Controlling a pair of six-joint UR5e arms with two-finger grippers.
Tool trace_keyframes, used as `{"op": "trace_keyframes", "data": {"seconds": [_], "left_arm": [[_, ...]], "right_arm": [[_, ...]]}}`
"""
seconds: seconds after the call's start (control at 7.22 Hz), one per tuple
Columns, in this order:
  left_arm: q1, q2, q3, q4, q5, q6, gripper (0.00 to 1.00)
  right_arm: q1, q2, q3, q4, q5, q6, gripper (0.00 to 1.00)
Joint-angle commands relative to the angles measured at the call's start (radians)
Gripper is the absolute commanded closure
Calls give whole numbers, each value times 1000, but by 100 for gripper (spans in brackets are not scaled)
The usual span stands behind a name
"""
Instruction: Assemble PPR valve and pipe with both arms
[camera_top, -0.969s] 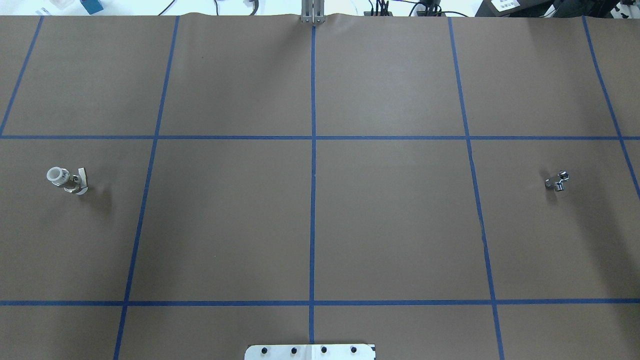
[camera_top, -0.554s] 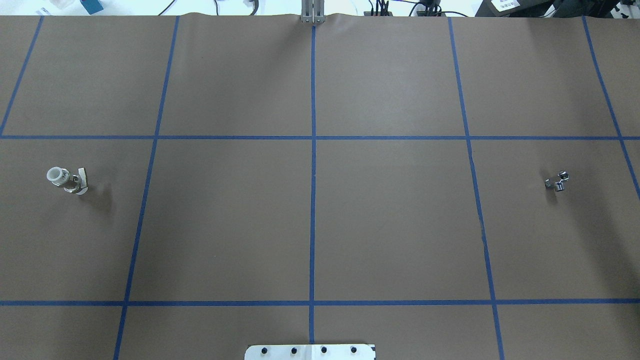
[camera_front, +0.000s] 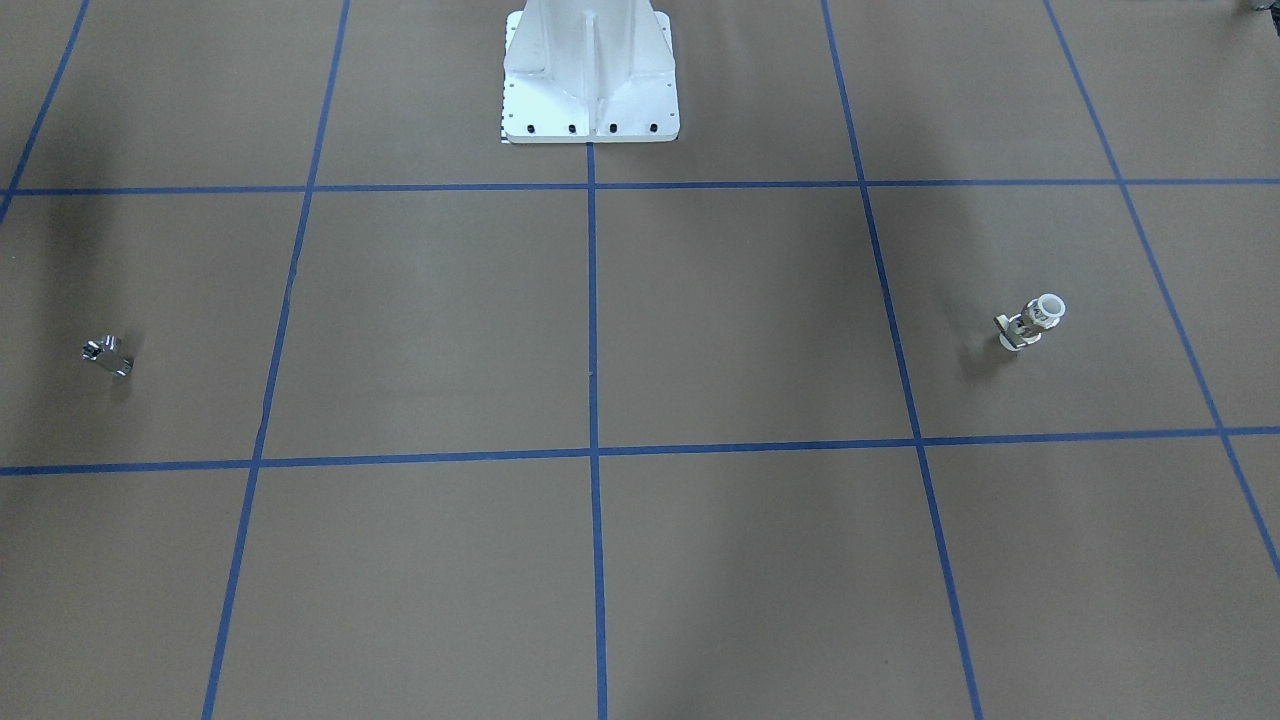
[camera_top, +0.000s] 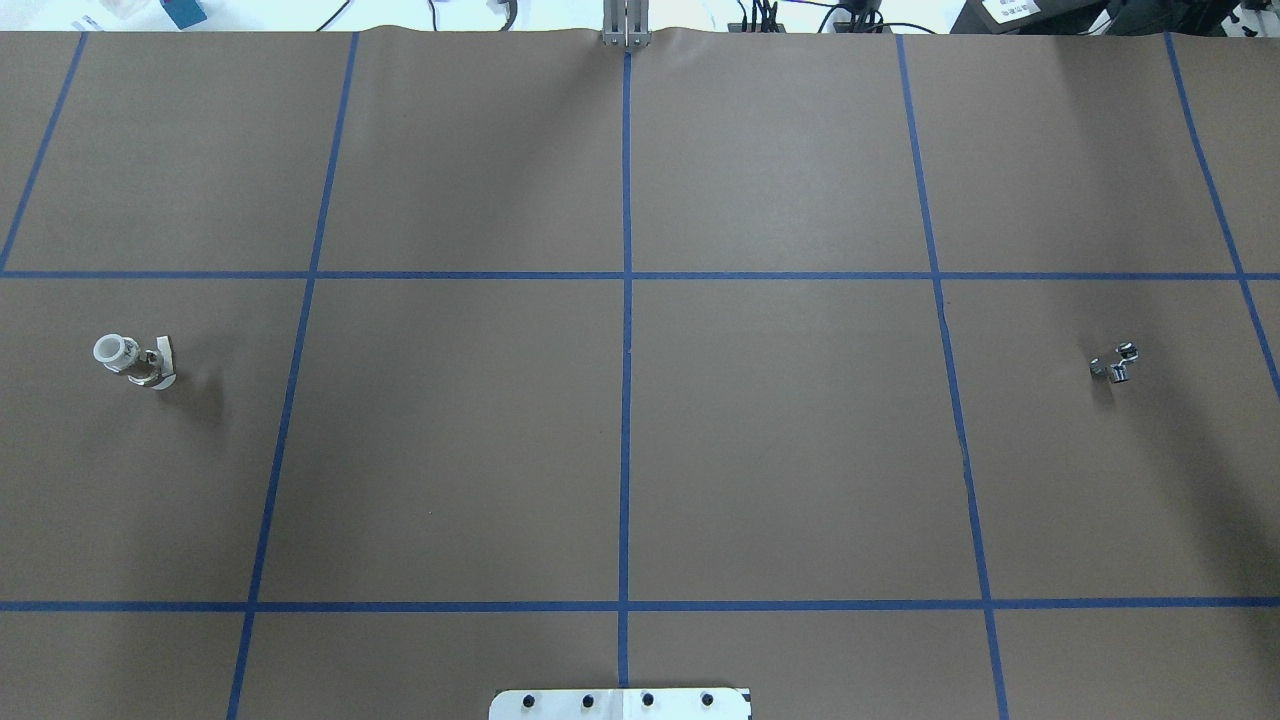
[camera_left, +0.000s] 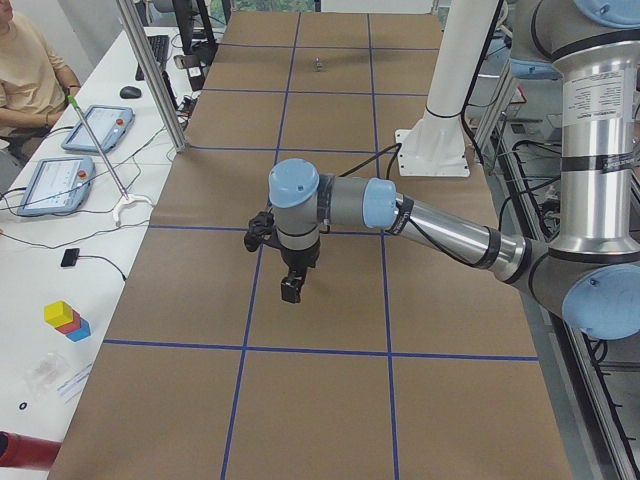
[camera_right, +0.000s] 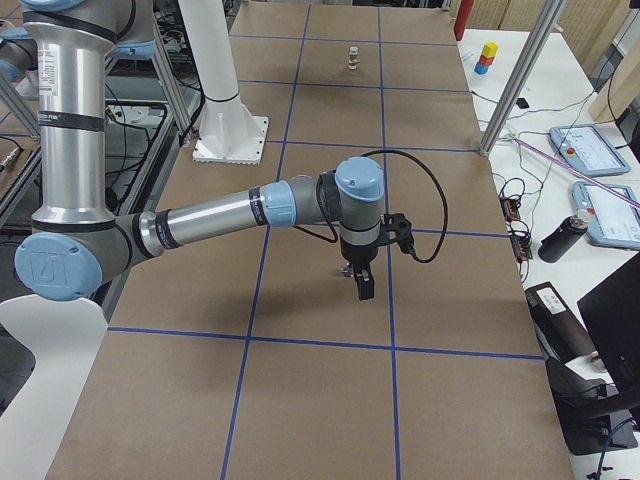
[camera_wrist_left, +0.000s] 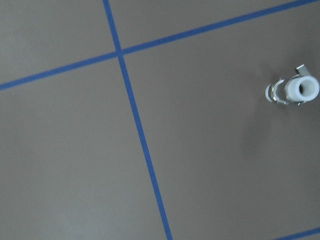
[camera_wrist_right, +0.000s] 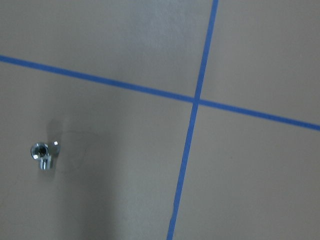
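The PPR valve will have my left gripper close on its upright white ring end (camera_front: 1047, 307) (camera_wrist_left: 301, 89), just above the valve's metal body and its lever.
The PPR valve (camera_top: 135, 361) stands on the brown table at the left, white ring end up, lever to one side; it also shows in the front view (camera_front: 1032, 322), the left wrist view (camera_wrist_left: 295, 90) and far off in the right side view (camera_right: 352, 56). The pipe (camera_top: 1114, 363), a small shiny metal fitting, lies at the right; it shows in the front view (camera_front: 107, 355) and the right wrist view (camera_wrist_right: 44, 152). My left gripper (camera_left: 291, 290) and right gripper (camera_right: 362, 285) hang above the table, seen only in the side views; I cannot tell whether they are open or shut.
The white bolted pedestal (camera_front: 590, 80) stands at the robot's edge of the table. Blue tape lines (camera_top: 626, 400) grid the brown surface. An operator (camera_left: 25, 70), tablets (camera_left: 55, 180) and coloured blocks (camera_left: 65, 320) are at a side bench beyond the far edge.
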Motion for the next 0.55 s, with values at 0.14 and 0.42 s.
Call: {"op": "trace_keyframes", "data": {"seconds": [0.14, 0.42], "left_arm": [[5, -35, 29, -203, -140, -70, 0], [155, -15, 52, -316, -179, -159, 0]], "right_arm": [[-10, 1, -1, 102, 79, 8, 0], [-60, -8, -13, 135, 80, 60, 0]]}}
